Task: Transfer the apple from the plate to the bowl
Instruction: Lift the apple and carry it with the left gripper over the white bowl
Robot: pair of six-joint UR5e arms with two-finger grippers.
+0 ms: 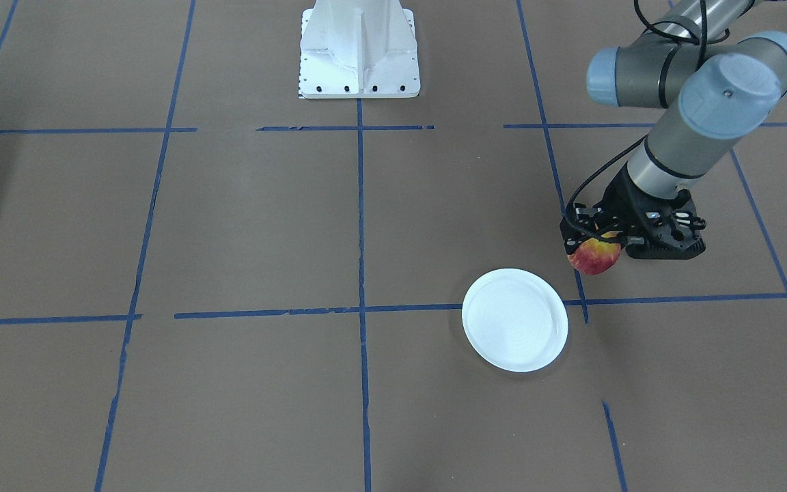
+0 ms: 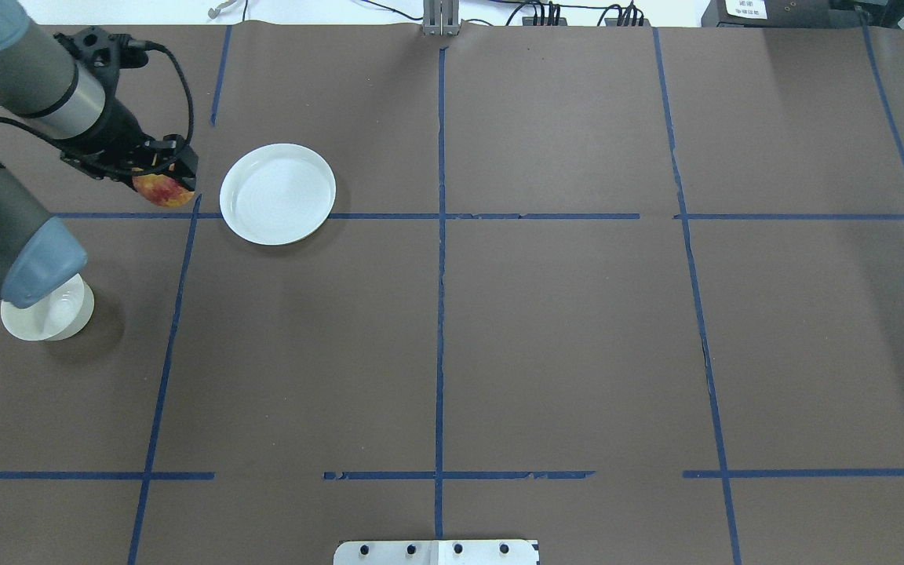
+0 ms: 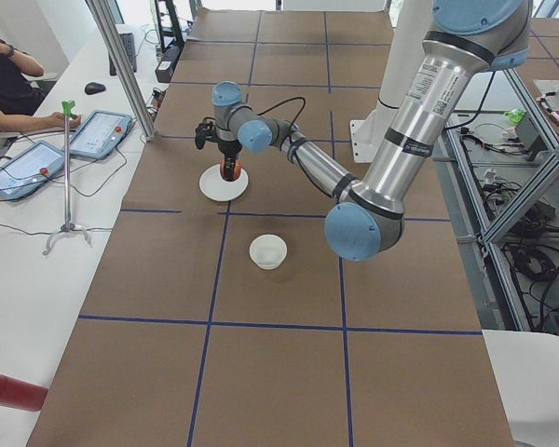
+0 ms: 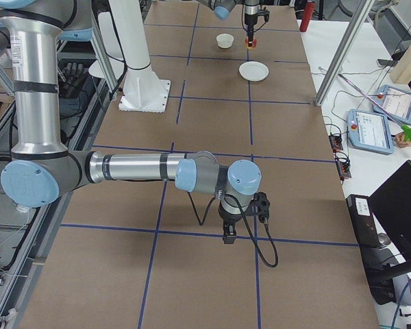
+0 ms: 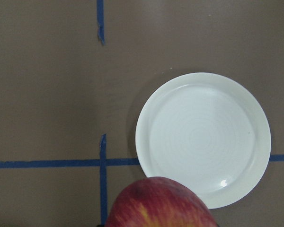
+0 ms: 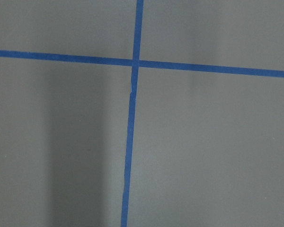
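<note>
Next, the left gripper drops the apple, now held in the air beside the plate, inside the small deep white bowl (image 1: 662, 210), nearer the robot than the flat plate.
My left gripper (image 2: 165, 182) is shut on the small red and yellow apple (image 2: 162, 191) and holds it in the air just beside the plate, on the bowl's side of it. The apple also shows in the front-facing view (image 1: 595, 257) and at the bottom of the left wrist view (image 5: 161, 204). The flat white plate (image 2: 278, 193) has nothing on it and also shows in the left wrist view (image 5: 203, 137). The small deep white bowl (image 2: 50, 315) stands nearer the robot, partly under my left arm's elbow, and shows fully in the exterior left view (image 3: 267, 251). My right gripper (image 4: 229, 236) hangs low over the table far away, and I cannot tell whether it is open or shut.
Blue tape lines cross the brown table. The white robot base (image 1: 359, 51) stands at the table's middle edge. A person sits at a side table with tablets (image 3: 98, 133) beyond the plate.
</note>
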